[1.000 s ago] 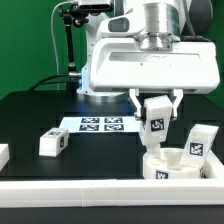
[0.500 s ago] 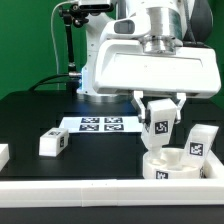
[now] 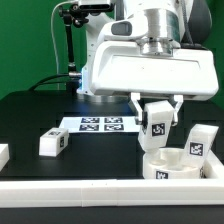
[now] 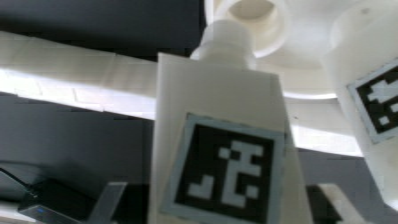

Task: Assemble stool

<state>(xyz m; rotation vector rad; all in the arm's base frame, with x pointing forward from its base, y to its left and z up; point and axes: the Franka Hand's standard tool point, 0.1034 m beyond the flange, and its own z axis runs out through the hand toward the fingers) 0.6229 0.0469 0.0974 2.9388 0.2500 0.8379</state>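
Note:
Next, my gripper lets go of the tagged white leg upright in the round white seat's empty hole (image 3: 155,158) (image 4: 251,13), next to the second leg.
My gripper (image 3: 157,109) is shut on a short white leg (image 3: 157,124) with a black-and-white tag, held upright just above the round white seat (image 3: 172,166) at the exterior view's lower right. In the wrist view the held leg (image 4: 221,120) fills the middle between my fingers (image 4: 121,198), its peg end pointing at the seat (image 4: 329,45). A second leg (image 3: 200,141) stands at the seat's far right side; I cannot tell whether it is fixed in. A third leg (image 3: 52,143) lies loose on the table at the left.
The marker board (image 3: 100,124) lies flat on the black table behind the seat. A long white rail (image 3: 90,190) runs along the front edge. The robot's white base (image 3: 83,85) and a black stand (image 3: 70,45) rise at the back.
The gripper with the held leg has shifted a little lower toward the seat. The other parts have not moved.

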